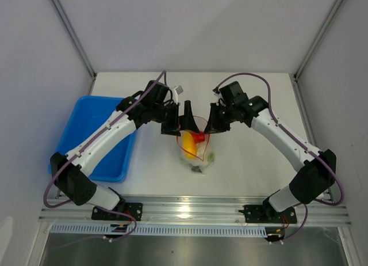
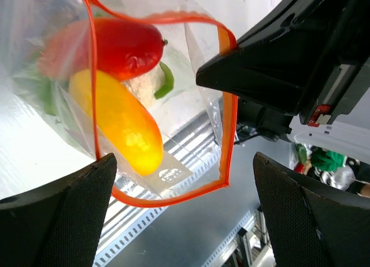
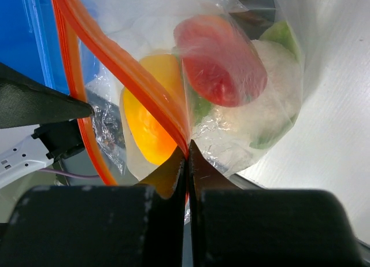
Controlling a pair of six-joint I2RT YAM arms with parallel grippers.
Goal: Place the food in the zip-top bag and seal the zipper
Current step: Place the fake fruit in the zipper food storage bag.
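Only the robot's right gripper holds the zipper, far from the white slider, so the left gripper needs to pinch the zipper's loose side (image 2: 122, 196) before the right gripper moves closer.
The zip-top bag (image 1: 198, 159) hangs mid-table between both arms, and its mouth gapes. Its orange-red zipper (image 2: 226, 122) forms a wide loop. Inside lies the food: a yellow oval fruit (image 2: 124, 122), a red-orange piece (image 2: 127, 47), a white cauliflower-like piece (image 3: 272, 99) and green bits (image 2: 166, 82). My right gripper (image 3: 187, 157) is shut on the zipper (image 3: 127, 65) at the bag's right side. My left gripper (image 2: 184, 163) stands wide open. The lower edge of the zipper loop lies between its fingers (image 2: 69, 215), and neither finger touches it. From above, the left gripper (image 1: 179, 123) and right gripper (image 1: 211, 125) flank the bag's mouth.
A blue rectangular tray (image 1: 98, 142) sits at the table's left, under the left arm. An aluminium rail (image 1: 195, 211) runs along the near edge, just in front of the bag. White walls close in the back and both sides.
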